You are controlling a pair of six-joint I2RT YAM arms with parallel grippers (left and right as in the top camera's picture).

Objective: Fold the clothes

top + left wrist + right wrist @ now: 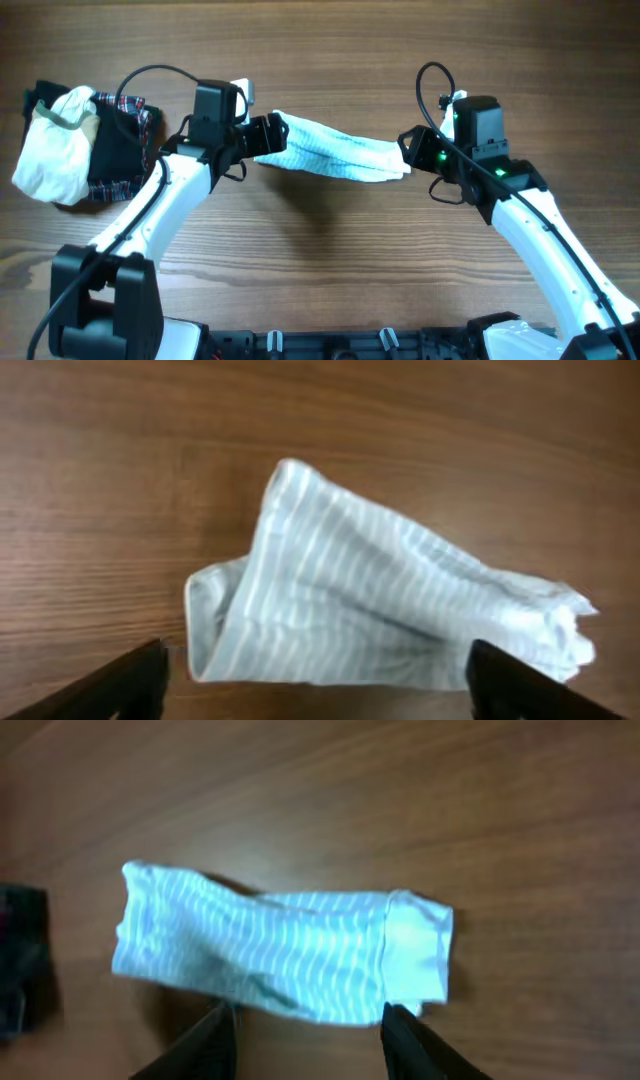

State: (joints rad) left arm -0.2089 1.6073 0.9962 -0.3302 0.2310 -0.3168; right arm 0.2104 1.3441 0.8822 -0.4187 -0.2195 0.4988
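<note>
The garment is bunched narrow, so the left gripper should come in low from the side and take the garment's doubled end (pixel 213 615) before folding.
A light-blue, white-striped garment (pixel 330 155) lies bunched lengthwise on the wooden table (pixel 330 260) between my two grippers. My left gripper (pixel 268 135) is at its left end. In the left wrist view the jaws (pixel 318 652) are wide open, with the garment (pixel 380 610) just ahead of them and not held. My right gripper (pixel 408 150) is at the garment's right end. In the right wrist view its jaws (pixel 307 1015) are open, with the garment's near edge (pixel 280 955) at the fingertips and not clamped.
A pile of clothes sits at the far left: a white garment (pixel 55 150) on a black one (pixel 115 145), with plaid fabric (pixel 135 105) behind. The pile's dark edge shows in the right wrist view (pixel 15 950).
</note>
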